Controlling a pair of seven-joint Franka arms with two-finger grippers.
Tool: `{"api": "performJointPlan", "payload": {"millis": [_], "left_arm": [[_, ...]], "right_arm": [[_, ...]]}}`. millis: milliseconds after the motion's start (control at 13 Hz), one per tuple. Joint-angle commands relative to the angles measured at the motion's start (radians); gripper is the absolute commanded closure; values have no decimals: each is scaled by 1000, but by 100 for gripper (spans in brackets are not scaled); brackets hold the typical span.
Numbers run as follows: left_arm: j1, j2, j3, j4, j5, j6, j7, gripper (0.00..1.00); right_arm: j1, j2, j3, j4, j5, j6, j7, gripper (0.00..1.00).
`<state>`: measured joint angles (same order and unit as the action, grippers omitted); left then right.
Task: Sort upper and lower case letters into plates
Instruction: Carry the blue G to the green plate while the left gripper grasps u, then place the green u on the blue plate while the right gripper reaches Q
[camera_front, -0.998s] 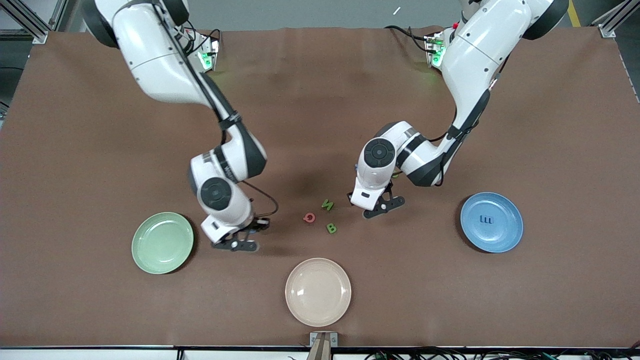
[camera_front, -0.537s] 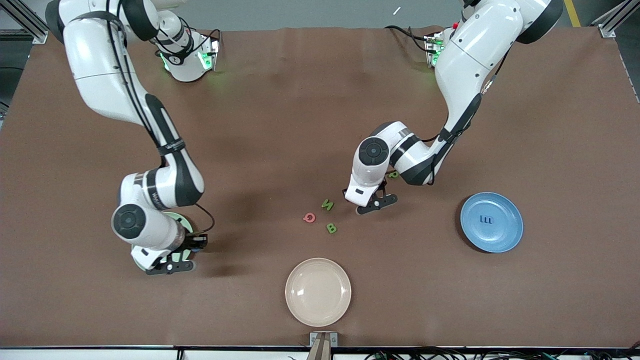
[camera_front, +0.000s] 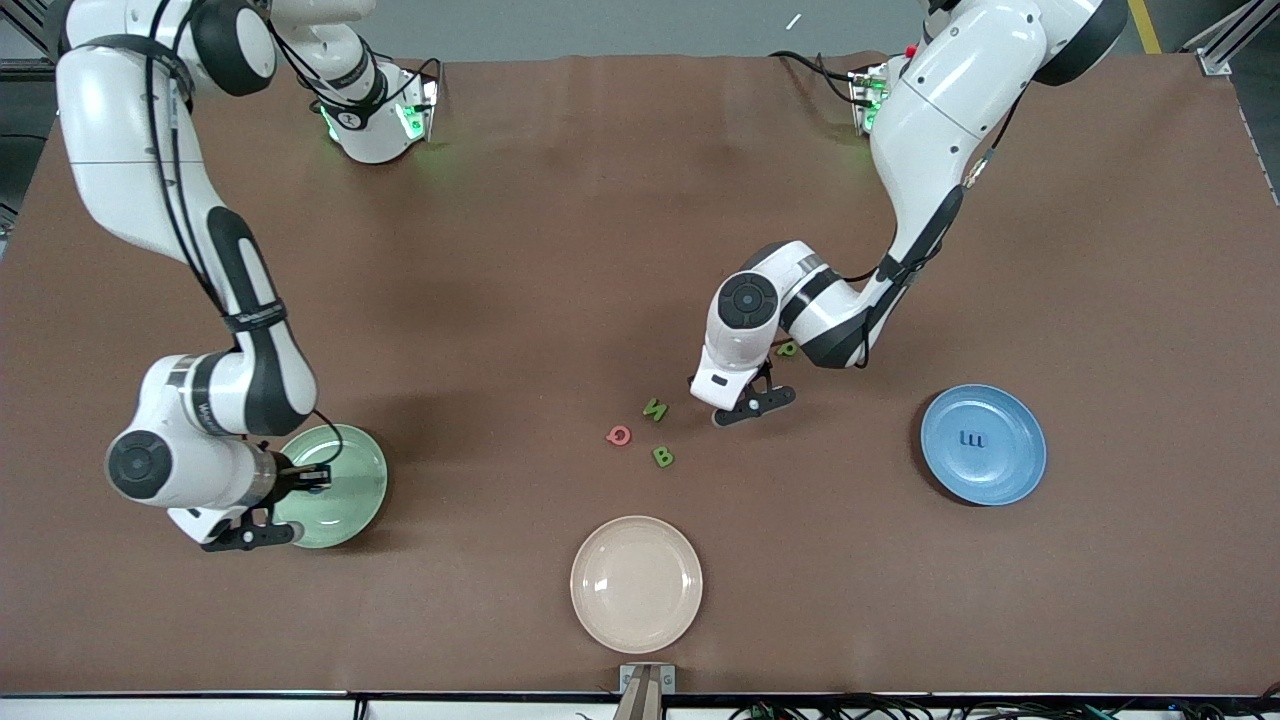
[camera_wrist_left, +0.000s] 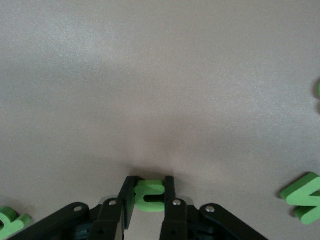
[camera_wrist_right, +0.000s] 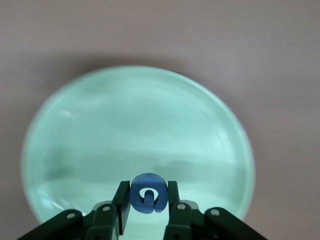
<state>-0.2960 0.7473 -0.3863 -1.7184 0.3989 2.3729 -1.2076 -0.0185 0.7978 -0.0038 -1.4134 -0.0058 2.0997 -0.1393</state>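
Observation:
The green n, now held low at the table, is to go in the blue plate (camera_front: 994, 440), close beside the blue m. Next, I put it down there with my left gripper.
My right gripper (camera_front: 250, 537) is shut on the blue G (camera_wrist_right: 148, 193) and holds it over the pale mint green plate (camera_front: 345, 480), which fills most of the right wrist view (camera_wrist_right: 135, 120). My left gripper (camera_front: 753, 404) is shut on the green n (camera_wrist_left: 149, 195), low at the table. On the table near it lie the green N (camera_front: 655, 409), the pink Q (camera_front: 619, 435), the green B (camera_front: 662, 457) and the green p (camera_front: 788, 349). The blue m (camera_front: 972, 439) lies in the blue plate (camera_front: 1020, 470). The blue x is hidden.
A cream-beige plate (camera_front: 636, 583) lies near the table's front edge, nearer to the camera than the loose letters. Two green letters (camera_wrist_left: 305, 197) (camera_wrist_left: 10, 221) show at the edges of the left wrist view.
My right arm has swung from beside the loose letters to over the mint plate, carrying the blue G. My left gripper has shifted slightly toward the letters and stays low.

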Motion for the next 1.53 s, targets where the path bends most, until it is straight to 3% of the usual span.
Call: {"api": "performJointPlan", "payload": {"millis": [0,77,153,384,537,844,1228,1304,1458], "left_arm": [[40,-45,12,-32,18,5,26,100],[73,-71,12,-32,18,3,60,100],[112,-97,12,-30,18,-1,107,100],[217,-152,15,-26,37,-114,286,100],[323,-177,15,-29,40,-179,429,100],[497,-163,15,-27,40,-181,597,100],[623,-43,17,43,38,-156,655,96],[629,-39,17,43,40,-146,660,85],[633,-35,18,42,40,-146,662,6]], "right_arm": [[-32,-11,25,-16,3,-15,-36,62],[-23,-12,25,-15,4,-17,-33,56],[-23,-14,30,-12,4,-17,-33,43],[3,-17,36,7,29,-18,15,18],[63,-31,38,30,44,-21,155,17],[250,-22,34,42,93,26,557,17],[474,43,31,45,90,253,936,16],[507,67,28,50,87,302,987,16],[564,119,25,105,84,329,1056,14]]}}
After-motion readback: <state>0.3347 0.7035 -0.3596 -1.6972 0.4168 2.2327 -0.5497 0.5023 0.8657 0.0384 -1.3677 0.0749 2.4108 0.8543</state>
